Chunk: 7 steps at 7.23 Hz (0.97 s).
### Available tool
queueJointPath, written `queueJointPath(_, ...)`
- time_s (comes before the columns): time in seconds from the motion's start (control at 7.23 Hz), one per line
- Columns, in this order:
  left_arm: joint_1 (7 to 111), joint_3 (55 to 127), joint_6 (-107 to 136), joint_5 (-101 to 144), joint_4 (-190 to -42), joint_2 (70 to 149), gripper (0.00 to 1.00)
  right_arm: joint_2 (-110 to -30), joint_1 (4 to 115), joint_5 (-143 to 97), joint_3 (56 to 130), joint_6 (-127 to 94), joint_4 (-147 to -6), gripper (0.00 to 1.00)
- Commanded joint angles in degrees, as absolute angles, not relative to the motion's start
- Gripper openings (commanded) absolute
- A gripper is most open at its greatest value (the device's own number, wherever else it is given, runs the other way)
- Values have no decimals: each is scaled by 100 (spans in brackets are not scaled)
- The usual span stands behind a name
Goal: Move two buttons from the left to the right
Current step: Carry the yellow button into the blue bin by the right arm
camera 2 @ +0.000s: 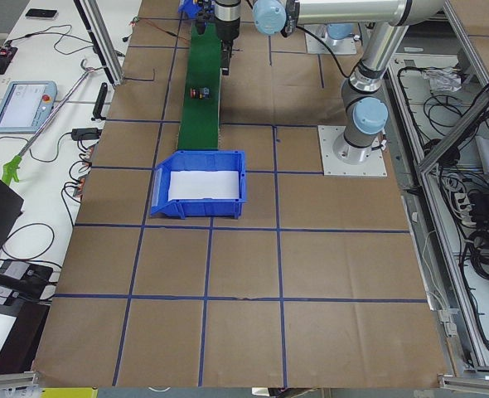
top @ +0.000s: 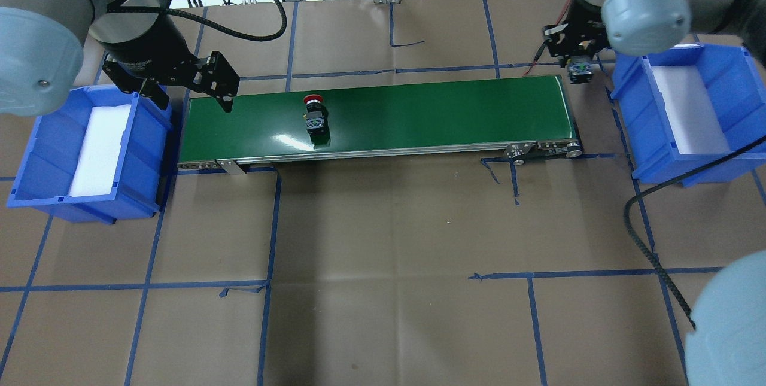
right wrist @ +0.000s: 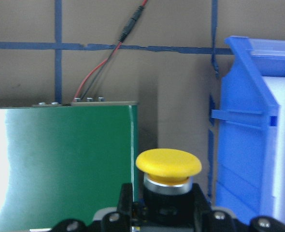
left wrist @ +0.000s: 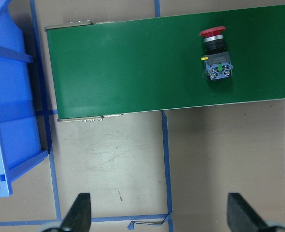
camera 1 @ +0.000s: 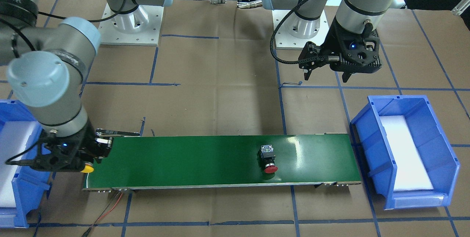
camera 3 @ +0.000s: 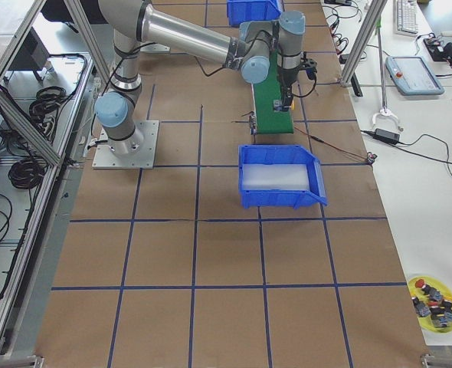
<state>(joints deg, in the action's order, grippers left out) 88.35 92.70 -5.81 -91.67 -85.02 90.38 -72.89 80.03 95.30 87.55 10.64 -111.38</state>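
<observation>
Next, I release the yellow button with my right gripper on the near half of the white liner [camera 1: 6, 142], on the side toward my base.
The red button [top: 314, 115] lies on its side on the green conveyor belt [top: 419, 114], left of the belt's middle; it also shows in the left wrist view [left wrist: 216, 54] and the front-facing view [camera 1: 268, 160]. My left gripper [top: 192, 99] hangs open and empty over the belt's left end, beside the left bin, its fingertips [left wrist: 79, 212] wide apart. My right gripper [top: 577, 66] is shut on the yellow button [right wrist: 168, 164] at the belt's right end, next to the right bin. The yellow cap [camera 1: 87, 169] pokes out past the fingers.
A blue bin with a white liner [top: 90, 152] stands at the belt's left end, and another [top: 688, 111] at its right end. A red and black cable [right wrist: 104, 67] runs from the belt's right end. Brown paper with blue tape lines covers the table.
</observation>
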Motion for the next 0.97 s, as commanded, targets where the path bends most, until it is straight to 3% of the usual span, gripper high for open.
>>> queueJointPath(0.0,8833,9264,-580,-9176,-8499,9053,100,-7593,6774,9176,8736,2531,-10907,5)
queueJointPath(0.28,8833,9264,-528,-9193,-8499,9044,100,-7576,5919,9000,8911,3790,-11003,3)
queueJointPath(0.83,8877,9211,-211,-9211,-8517,9114,100,-7358,5695,8798,10439,4707,-13048,3)
